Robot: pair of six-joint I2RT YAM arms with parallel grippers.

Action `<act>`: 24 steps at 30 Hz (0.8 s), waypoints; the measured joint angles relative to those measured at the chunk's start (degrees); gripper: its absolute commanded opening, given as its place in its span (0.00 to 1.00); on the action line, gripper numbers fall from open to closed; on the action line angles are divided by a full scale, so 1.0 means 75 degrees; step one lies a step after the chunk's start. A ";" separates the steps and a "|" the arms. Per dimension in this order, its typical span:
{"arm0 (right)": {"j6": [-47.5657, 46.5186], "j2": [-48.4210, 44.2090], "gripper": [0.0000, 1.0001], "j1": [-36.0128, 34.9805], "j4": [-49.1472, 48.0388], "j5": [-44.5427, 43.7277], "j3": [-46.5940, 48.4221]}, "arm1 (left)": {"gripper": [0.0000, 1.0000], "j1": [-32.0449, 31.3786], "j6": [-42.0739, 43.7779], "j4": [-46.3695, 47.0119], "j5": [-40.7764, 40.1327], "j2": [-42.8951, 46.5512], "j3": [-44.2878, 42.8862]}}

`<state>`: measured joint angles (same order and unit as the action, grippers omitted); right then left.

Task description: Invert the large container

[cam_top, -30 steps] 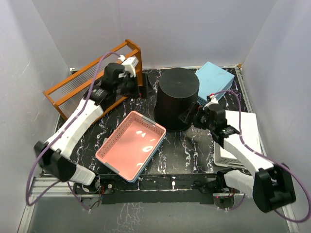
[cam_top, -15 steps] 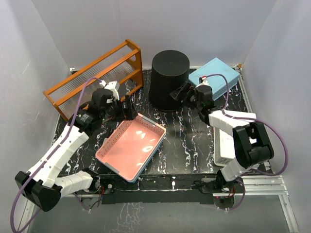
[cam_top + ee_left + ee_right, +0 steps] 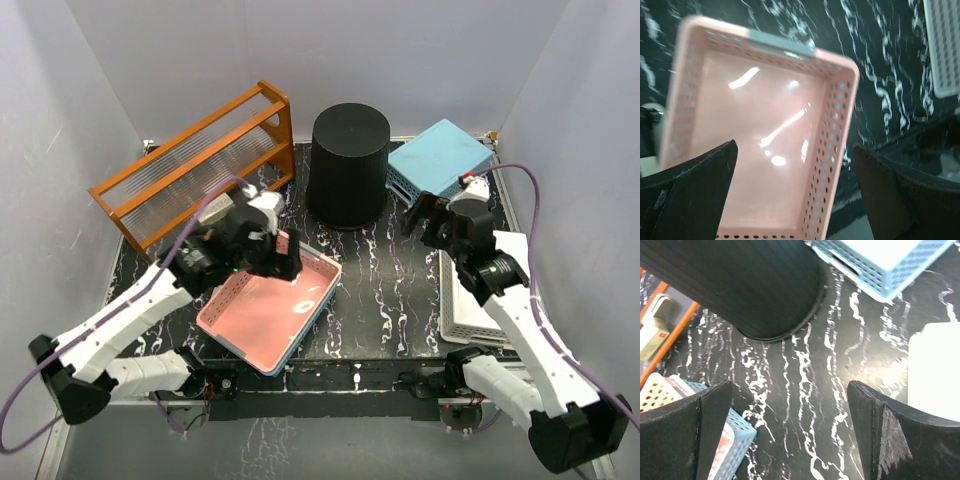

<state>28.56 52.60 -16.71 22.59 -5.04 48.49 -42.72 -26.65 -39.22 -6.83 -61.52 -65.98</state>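
Observation:
I will close my left gripper on the middle of the pink basket's long side (image 3: 308, 318) (image 3: 837, 152), the one that faces the flat white perforated basket.
The large container (image 3: 348, 165) is a tall round black bin standing at the back middle of the table. Its closed flat end faces up and its wider rim rests on the marble top. In the right wrist view the large container (image 3: 740, 285) fills the upper left. My right gripper (image 3: 423, 215) hangs open to its right, apart from it, with only bare table between the fingers (image 3: 905, 440). My left gripper (image 3: 279, 256) is open above the pink basket (image 3: 268, 300), holding nothing. The left gripper (image 3: 795, 195) looks straight down into that pink basket (image 3: 760, 150).
An orange rack (image 3: 200, 160) stands at the back left. A light blue basket (image 3: 440, 160) lies upside down at the back right. A flat white perforated basket (image 3: 480, 290) sits under the right arm. The pink basket rests in a blue one (image 3: 735, 440).
The black container has gone from the table's middle to the back. My right gripper has drawn back from it to the right. My left arm has swung from the rack to over the pink basket.

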 measured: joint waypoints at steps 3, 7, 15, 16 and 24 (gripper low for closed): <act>0.0032 -0.0548 0.98 0.0000 0.0825 -0.0498 0.0026 | 0.98 -0.1212 -0.0184 -0.0210 -0.0207 -0.0592 -0.0006; 0.0152 -0.0702 0.98 0.0000 0.1370 -0.0848 0.0026 | 0.98 -0.2629 -0.0542 -0.0303 -0.0635 -0.1512 -0.0006; 0.0216 -0.0286 0.98 0.0000 0.1897 -0.0933 0.0050 | 0.74 -0.3302 -0.1201 0.0361 -0.0632 -0.1673 0.1303; 0.0221 -0.0367 0.98 0.0000 0.1894 -0.0927 0.0050 | 0.69 -0.3302 -0.1265 0.0367 -0.0644 -0.1614 0.1472; 0.0405 -0.0734 0.98 0.0000 0.1775 -0.0691 0.0050 | 0.13 -0.3302 -0.1580 0.0399 -0.0924 -0.1349 0.1614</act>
<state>31.59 47.09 -16.71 35.90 -10.22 48.86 -67.48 -38.50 -36.23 -13.76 -71.64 -53.87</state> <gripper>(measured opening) 0.981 0.374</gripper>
